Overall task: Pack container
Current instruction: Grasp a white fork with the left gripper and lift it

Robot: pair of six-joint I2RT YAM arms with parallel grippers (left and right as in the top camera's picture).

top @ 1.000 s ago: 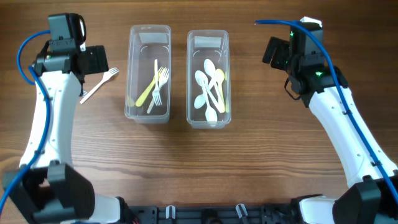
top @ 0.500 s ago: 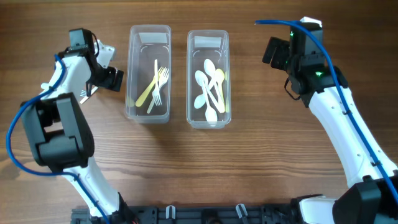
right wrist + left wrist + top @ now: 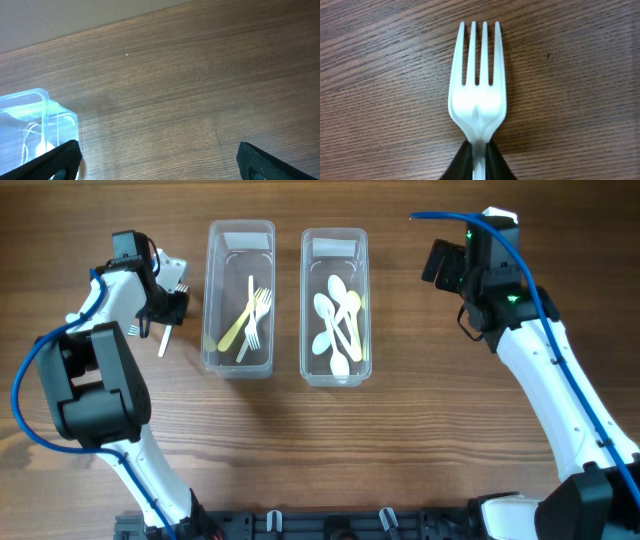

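Note:
Next, my left gripper releases the white plastic fork across the yellow fork and white forks [image 3: 252, 328] in their clear container.
My left gripper [image 3: 168, 308] is shut on a white plastic fork [image 3: 163, 340] left of the containers. In the left wrist view the fork [image 3: 477, 95] points away over the wood, tines up, its neck pinched between the black fingers [image 3: 462, 162] of the gripper [image 3: 479, 152]. The left clear container [image 3: 240, 242] holds a yellow fork and white forks [image 3: 252, 315]. The right clear container [image 3: 335, 246] holds white and yellow spoons [image 3: 338, 320]. My right gripper [image 3: 445, 268] hovers right of the containers; in its wrist view the gripper [image 3: 157, 162] is open and holds nothing, with a corner of the spoon container [image 3: 35, 120] at the left.
Bare wooden table [image 3: 420, 420] surrounds both containers. The blue cables run along each arm. The arm bases stand at the near edge.
The left arm swung in toward the fork lying left of the containers, and its jaws closed on it. The fork turned from diagonal to nearly upright in view. The right arm stayed still.

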